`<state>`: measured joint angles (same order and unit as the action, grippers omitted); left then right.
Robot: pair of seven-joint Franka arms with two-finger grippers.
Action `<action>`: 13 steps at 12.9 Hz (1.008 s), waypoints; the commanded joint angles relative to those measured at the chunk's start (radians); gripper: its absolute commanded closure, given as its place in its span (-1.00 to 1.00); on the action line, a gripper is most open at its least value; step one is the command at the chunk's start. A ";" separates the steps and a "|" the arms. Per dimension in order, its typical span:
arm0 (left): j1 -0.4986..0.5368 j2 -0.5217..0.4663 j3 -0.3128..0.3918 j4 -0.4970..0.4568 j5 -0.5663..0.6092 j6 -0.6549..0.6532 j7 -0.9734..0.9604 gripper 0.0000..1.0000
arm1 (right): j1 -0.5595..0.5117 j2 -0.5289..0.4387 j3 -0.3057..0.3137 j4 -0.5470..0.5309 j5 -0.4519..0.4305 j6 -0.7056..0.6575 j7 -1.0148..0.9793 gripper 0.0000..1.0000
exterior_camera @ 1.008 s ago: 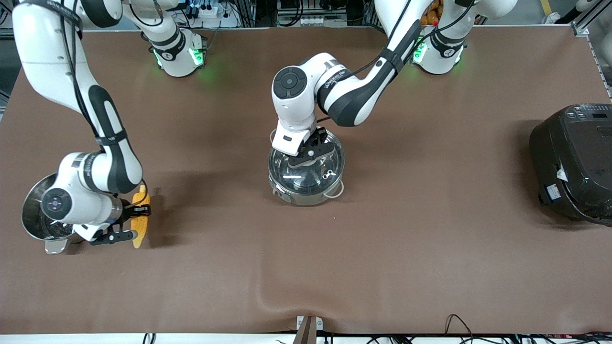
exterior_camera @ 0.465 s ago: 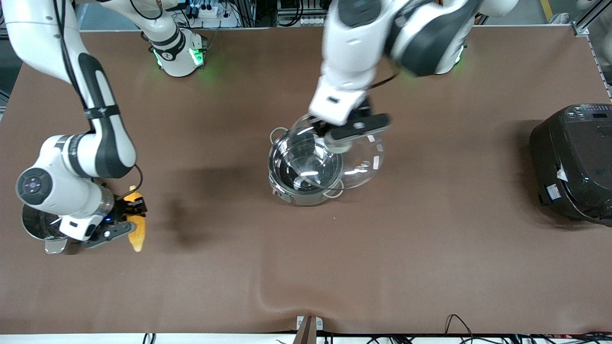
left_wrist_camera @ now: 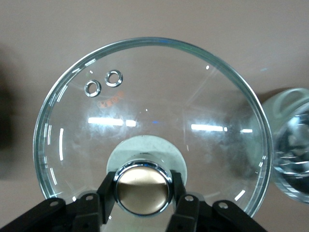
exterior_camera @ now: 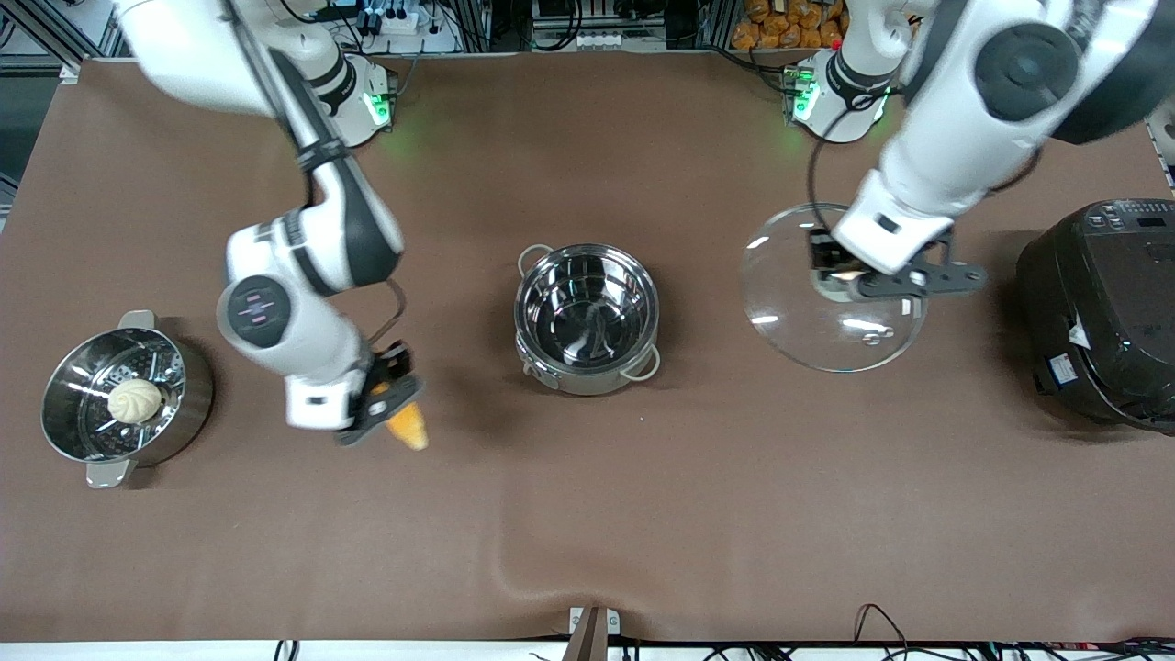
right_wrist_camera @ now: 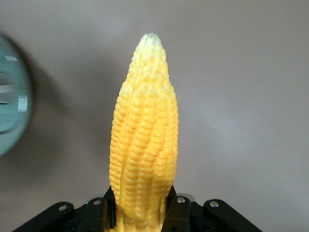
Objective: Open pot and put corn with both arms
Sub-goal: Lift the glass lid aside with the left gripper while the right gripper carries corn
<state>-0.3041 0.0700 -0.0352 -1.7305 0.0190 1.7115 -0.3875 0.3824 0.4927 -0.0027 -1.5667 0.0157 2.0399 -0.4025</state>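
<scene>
The robot's left gripper will set the glass lid down on the table (exterior_camera: 869, 351) between the pot and the rice cooker, closer to the cooker. The lid is still in the air over bare table.
The steel pot (exterior_camera: 587, 317) stands open and empty at the table's middle; its edge shows in the left wrist view (left_wrist_camera: 294, 145). My left gripper (exterior_camera: 849, 280) is shut on the copper-coloured knob (left_wrist_camera: 143, 188) of the glass lid (exterior_camera: 831, 289) and holds the lid in the air over bare table between the pot and the rice cooker. The lid fills the left wrist view (left_wrist_camera: 149, 121). My right gripper (exterior_camera: 381, 404) is shut on the yellow corn (exterior_camera: 408, 428), held above the table between the steamer pot and the pot. The corn points away from the fingers in the right wrist view (right_wrist_camera: 145, 145).
A steel steamer pot (exterior_camera: 188, 395) with a white bun (exterior_camera: 135, 401) in it stands toward the right arm's end. A big black rice cooker (exterior_camera: 1102, 312) stands at the left arm's end. A fold in the brown cloth (exterior_camera: 514, 560) lies near the front edge.
My left gripper lifted the lid off the pot and carried it toward the rice cooker. My right gripper lifted the corn from beside the steamer pot and carried it toward the pot.
</scene>
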 commanded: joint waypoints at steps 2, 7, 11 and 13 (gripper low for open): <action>0.101 -0.082 -0.012 -0.313 -0.025 0.257 0.108 1.00 | 0.139 -0.059 -0.013 -0.001 0.009 -0.046 -0.009 1.00; 0.233 0.002 -0.014 -0.557 -0.034 0.611 0.289 1.00 | 0.350 -0.005 -0.014 0.076 0.000 -0.044 0.074 1.00; 0.282 0.170 -0.011 -0.557 -0.018 0.778 0.311 1.00 | 0.409 0.099 -0.016 0.163 -0.005 -0.044 0.123 1.00; 0.301 0.241 -0.011 -0.557 -0.011 0.881 0.340 1.00 | 0.437 0.145 -0.019 0.189 -0.010 -0.043 0.125 1.00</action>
<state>-0.0331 0.2549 -0.0358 -2.3049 0.0116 2.5219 -0.0919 0.7957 0.5737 -0.0061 -1.4520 0.0158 2.0127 -0.2890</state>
